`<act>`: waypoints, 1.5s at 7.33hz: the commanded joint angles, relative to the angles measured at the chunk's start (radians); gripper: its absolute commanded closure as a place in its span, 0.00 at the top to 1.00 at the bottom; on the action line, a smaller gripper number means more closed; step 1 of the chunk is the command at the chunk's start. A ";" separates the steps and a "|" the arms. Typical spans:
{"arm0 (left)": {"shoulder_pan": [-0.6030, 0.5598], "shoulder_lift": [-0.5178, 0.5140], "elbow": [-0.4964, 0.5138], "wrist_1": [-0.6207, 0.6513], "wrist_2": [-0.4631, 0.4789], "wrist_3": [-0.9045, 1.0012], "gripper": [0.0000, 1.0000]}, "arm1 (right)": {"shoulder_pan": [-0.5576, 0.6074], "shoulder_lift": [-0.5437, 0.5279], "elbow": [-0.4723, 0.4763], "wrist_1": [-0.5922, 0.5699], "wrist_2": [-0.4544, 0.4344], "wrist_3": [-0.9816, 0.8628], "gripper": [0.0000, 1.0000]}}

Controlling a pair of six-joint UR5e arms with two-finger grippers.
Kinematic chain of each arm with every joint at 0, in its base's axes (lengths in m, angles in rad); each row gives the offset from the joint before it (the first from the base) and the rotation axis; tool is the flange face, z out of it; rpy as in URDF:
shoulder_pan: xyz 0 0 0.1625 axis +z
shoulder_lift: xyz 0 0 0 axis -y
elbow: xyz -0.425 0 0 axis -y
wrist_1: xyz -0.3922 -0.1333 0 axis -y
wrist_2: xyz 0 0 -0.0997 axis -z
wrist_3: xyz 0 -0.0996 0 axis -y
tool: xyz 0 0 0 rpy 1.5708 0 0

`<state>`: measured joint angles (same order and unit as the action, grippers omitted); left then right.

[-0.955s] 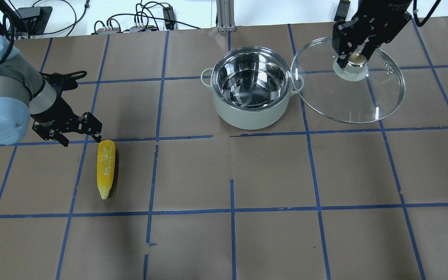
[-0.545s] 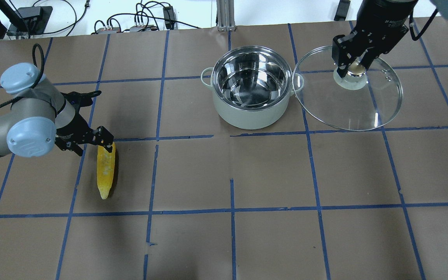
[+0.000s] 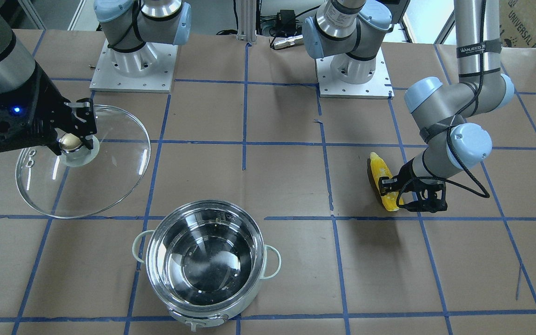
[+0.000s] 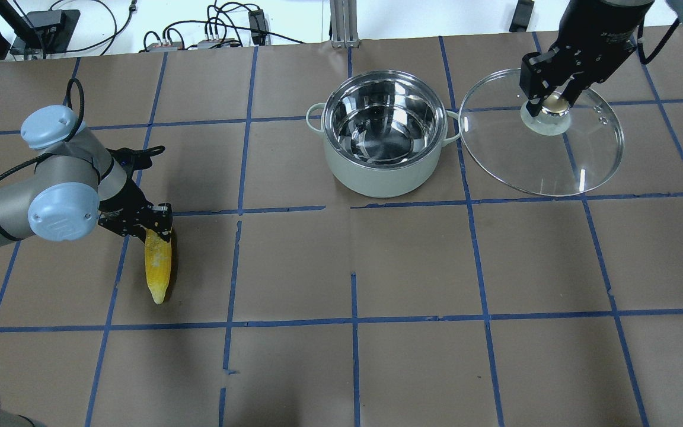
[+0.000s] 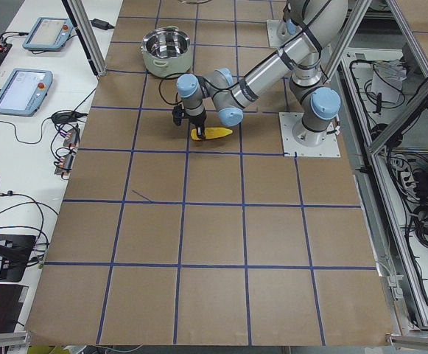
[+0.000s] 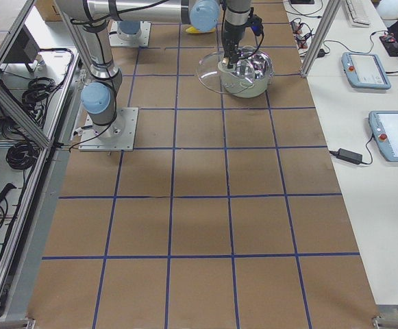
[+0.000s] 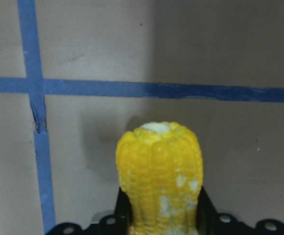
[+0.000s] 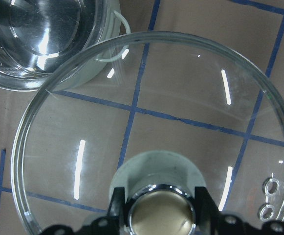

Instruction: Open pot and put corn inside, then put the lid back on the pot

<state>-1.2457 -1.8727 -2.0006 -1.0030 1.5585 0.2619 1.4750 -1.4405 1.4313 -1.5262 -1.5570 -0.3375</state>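
The robot's left gripper will release the corn on the shiny bottom of the open pot [image 3: 219, 276], between the pot's two handles. The corn still lies on the table.
The pot [image 4: 377, 181] stands open and empty at the table's back middle; it also shows in the front view [image 3: 149, 251]. The corn [image 4: 158, 267] lies on the table at the left, tapered end toward the robot. My left gripper [image 4: 150, 228] is down over its blunt end, and in the left wrist view the fingers [image 7: 123, 213] press both sides of the cob [image 7: 159, 166]. My right gripper [image 4: 549, 105] is shut on the knob [image 8: 161, 208] of the glass lid [image 4: 531, 166]. It holds the lid just right of the pot, clear of it.
Cables and small boxes [image 4: 217, 35] lie along the far edge, with a metal post [image 4: 344, 24] behind the pot. The two arm bases [image 3: 133, 65] [image 3: 354, 70] stand on the robot's side. Blue tape lines grid the brown table.
My left gripper has come down and forward from beside the corn's blunt end onto it. My right gripper has carried the lid a little further right, away from the pot.
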 commanded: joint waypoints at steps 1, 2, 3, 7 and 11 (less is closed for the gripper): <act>-0.009 0.035 0.049 -0.023 -0.064 -0.045 0.21 | -0.001 0.009 0.001 -0.009 0.000 -0.002 0.34; -0.058 0.049 0.065 -0.026 -0.116 -0.056 0.21 | -0.002 0.009 0.000 -0.009 0.000 -0.002 0.34; -0.111 0.046 0.110 -0.026 -0.115 -0.073 0.21 | -0.011 0.009 0.003 -0.009 -0.001 -0.008 0.34; -0.367 -0.081 0.560 -0.193 -0.135 -0.330 0.22 | -0.117 0.006 0.003 0.003 -0.001 -0.052 0.34; -0.624 -0.331 0.910 -0.295 -0.054 -0.541 0.23 | -0.117 0.006 0.000 -0.002 0.002 -0.051 0.34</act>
<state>-1.8113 -2.1275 -1.1602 -1.2854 1.4938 -0.2208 1.3579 -1.4342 1.4326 -1.5265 -1.5564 -0.3882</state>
